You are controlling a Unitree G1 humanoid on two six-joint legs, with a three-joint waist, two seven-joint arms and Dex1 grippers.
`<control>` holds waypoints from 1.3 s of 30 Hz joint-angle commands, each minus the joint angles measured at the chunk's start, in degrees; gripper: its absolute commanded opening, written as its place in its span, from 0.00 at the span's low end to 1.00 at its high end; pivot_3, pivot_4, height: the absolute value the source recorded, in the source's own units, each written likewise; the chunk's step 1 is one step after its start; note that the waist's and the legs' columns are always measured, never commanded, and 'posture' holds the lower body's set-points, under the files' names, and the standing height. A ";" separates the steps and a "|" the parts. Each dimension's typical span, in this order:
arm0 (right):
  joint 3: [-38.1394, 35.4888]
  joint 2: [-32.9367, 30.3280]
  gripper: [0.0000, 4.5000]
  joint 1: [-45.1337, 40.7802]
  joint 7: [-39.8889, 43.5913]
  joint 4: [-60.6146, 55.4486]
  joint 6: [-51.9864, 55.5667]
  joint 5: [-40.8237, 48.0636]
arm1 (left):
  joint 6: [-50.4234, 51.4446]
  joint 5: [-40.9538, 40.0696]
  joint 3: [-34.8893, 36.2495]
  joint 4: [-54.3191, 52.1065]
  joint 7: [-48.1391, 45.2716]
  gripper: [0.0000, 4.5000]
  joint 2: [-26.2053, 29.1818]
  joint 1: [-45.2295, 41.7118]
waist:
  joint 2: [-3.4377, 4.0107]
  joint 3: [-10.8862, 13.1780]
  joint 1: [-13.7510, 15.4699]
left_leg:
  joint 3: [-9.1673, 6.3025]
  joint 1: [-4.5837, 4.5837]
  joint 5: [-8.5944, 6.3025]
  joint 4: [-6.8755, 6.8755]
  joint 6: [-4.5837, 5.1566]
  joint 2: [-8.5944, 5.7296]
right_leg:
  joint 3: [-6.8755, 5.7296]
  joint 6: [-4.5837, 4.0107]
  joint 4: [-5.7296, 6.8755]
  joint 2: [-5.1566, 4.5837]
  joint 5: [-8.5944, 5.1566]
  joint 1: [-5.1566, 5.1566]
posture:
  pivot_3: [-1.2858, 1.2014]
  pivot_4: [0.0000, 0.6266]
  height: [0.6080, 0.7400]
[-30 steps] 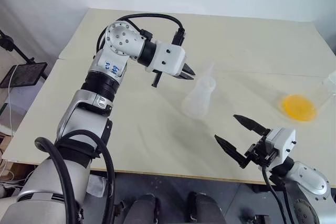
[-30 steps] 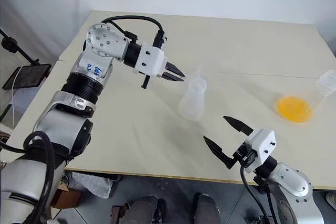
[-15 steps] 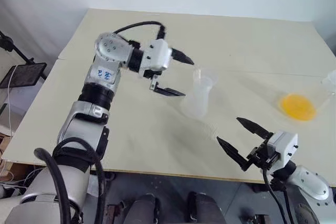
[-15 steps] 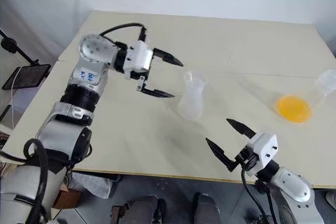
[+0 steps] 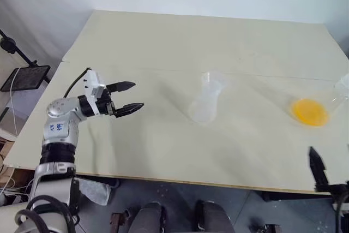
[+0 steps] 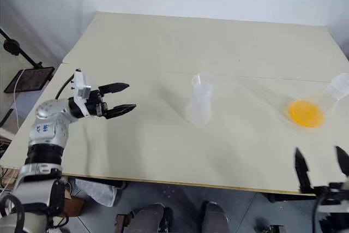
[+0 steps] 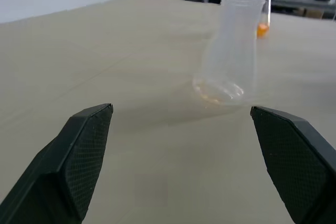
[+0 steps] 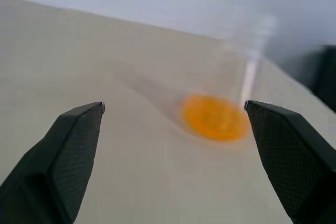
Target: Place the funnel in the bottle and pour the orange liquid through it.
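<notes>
The neck of the clear conical flask (image 5: 337, 92) (image 8: 239, 46) is next, and my right gripper will go to it and close there, just below the flask's rim.
The frosted bottle (image 5: 204, 106) stands upright at mid-table, and the clear funnel (image 5: 211, 78) sits in its neck. The orange liquid (image 5: 310, 111) lies at the bottom of a clear conical flask (image 6: 337, 87) near the right edge. My left gripper (image 5: 138, 94) hovers open and empty over the table, well left of the bottle and pointing toward it. The left wrist view shows the bottle (image 7: 230, 61) between its spread fingers. At the table's front right corner my right gripper (image 6: 318, 150) is open and empty, with the orange liquid (image 8: 215, 117) ahead of it.
The beige table (image 5: 163, 36) has a seam running across its middle. A black stand with a flat plate (image 5: 24, 76) is off the table's left side. The front edge of the table lies close to the right gripper.
My left gripper opened beside the funnel and swung away to the left and down. The funnel stays in the bottle's neck. My right gripper drew back toward the front right corner.
</notes>
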 commanded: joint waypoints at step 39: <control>3.89 -25.57 1.00 -52.46 -16.31 37.57 19.63 -6.29 | 8.41 -4.66 -2.90 -16.09 2.75 0.99 -0.52 1.74 | 0.23 -0.05 -0.33 | 0.32 -0.12 0.04 0.00 0.05 0.05 | -0.09 -0.04 0.08 0.02 -0.02 -0.22 | 0.52 0.24 1.00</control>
